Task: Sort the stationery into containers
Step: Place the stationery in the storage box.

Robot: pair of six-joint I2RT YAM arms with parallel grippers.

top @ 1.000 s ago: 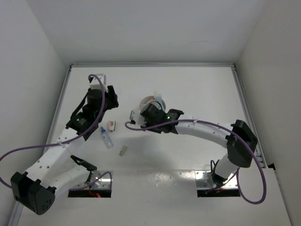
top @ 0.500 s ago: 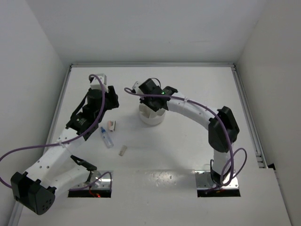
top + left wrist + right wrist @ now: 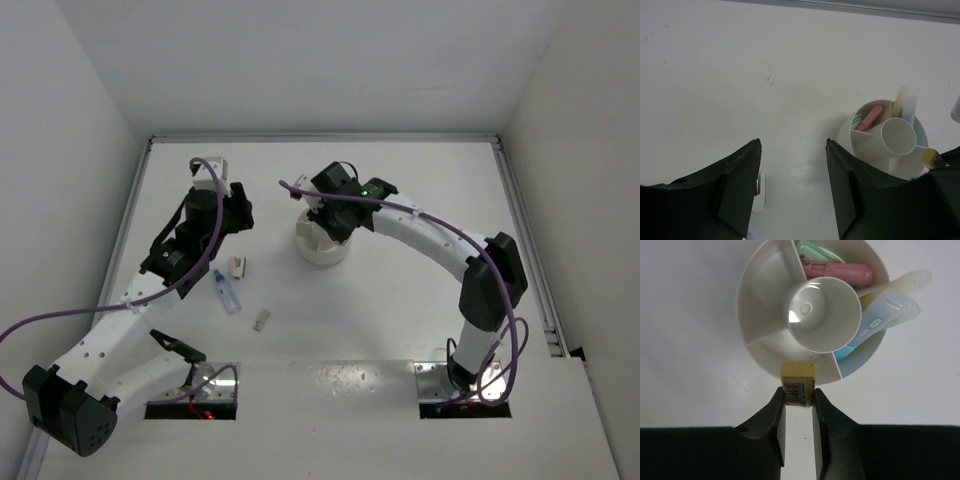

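Next, I let go of the tan eraser block with my right gripper in the white bowl's empty compartment (image 3: 320, 241) (image 3: 783, 348) next to the blue marker.
The white divided bowl (image 3: 322, 255) stands mid-table. In the right wrist view (image 3: 760, 295) it holds green (image 3: 815, 251) and pink (image 3: 837, 272) markers in one compartment and yellow (image 3: 895, 285) and blue (image 3: 880, 315) ones in another. My right gripper (image 3: 798, 396) is shut on a tan eraser block (image 3: 798, 380) with a barcode sleeve, over the bowl's right rim; it also shows in the left wrist view (image 3: 338, 212). My left gripper (image 3: 793, 150) is open and empty, left of the bowl (image 3: 875, 162).
On the table left of the bowl lie a clear blue-capped tube (image 3: 226, 291), a small eraser (image 3: 237, 266) and a tan eraser block (image 3: 261, 320). The table's back rail (image 3: 320, 138) runs behind the bowl.
My right arm swung up from in front of the bowl to above it, carrying the eraser. The left arm has not moved.
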